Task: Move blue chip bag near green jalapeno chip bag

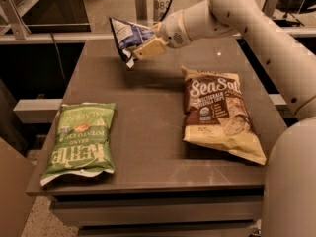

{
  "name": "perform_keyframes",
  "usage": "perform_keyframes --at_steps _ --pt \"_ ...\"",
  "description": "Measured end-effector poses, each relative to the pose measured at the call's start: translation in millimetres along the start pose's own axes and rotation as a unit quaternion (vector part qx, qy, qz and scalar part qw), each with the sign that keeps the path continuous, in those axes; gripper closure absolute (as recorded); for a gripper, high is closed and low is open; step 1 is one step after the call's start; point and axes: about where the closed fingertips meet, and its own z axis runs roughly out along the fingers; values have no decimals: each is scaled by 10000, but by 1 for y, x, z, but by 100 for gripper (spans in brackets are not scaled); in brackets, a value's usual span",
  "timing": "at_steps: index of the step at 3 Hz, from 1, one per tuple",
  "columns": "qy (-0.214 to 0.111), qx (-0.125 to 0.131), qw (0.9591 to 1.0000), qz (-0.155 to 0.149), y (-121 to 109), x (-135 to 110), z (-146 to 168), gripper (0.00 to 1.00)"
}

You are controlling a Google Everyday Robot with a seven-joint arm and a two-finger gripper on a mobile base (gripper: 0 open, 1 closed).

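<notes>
My gripper is going to release the blue chip bag, now hanging in the air above the table, and leave it lying on the table (pixel 83 83) just behind the green jalapeno chip bag.
The blue chip bag (pixel 127 40) is small, crinkled, navy with white patches. It hangs in the air above the far left part of the table. My gripper (pixel 143 47) is shut on it, its cream fingers (pixel 150 47) clamped on the bag's right side. The green jalapeno chip bag (pixel 80 138) lies flat at the near left of the table, well below and to the left of the gripper.
A brown and cream "Sea Salt" bag (pixel 218 112) lies on the right half of the dark table (pixel 148 117). My white arm (pixel 256 28) reaches in from the right. Metal rails (pixel 44 36) run behind the table.
</notes>
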Motion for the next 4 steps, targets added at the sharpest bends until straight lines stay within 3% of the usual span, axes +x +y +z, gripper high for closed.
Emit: perform_keyframes --at_steps 1,2,3,4 --pt "50 -66 10000 -8 3 -3 5 100" --pt "114 -531 9981 -291 36 -24 24 100" --pt "237 -1102 9914 -661 80 -45 43 100" --pt "287 -1687 9814 -868 123 -57 59 100"
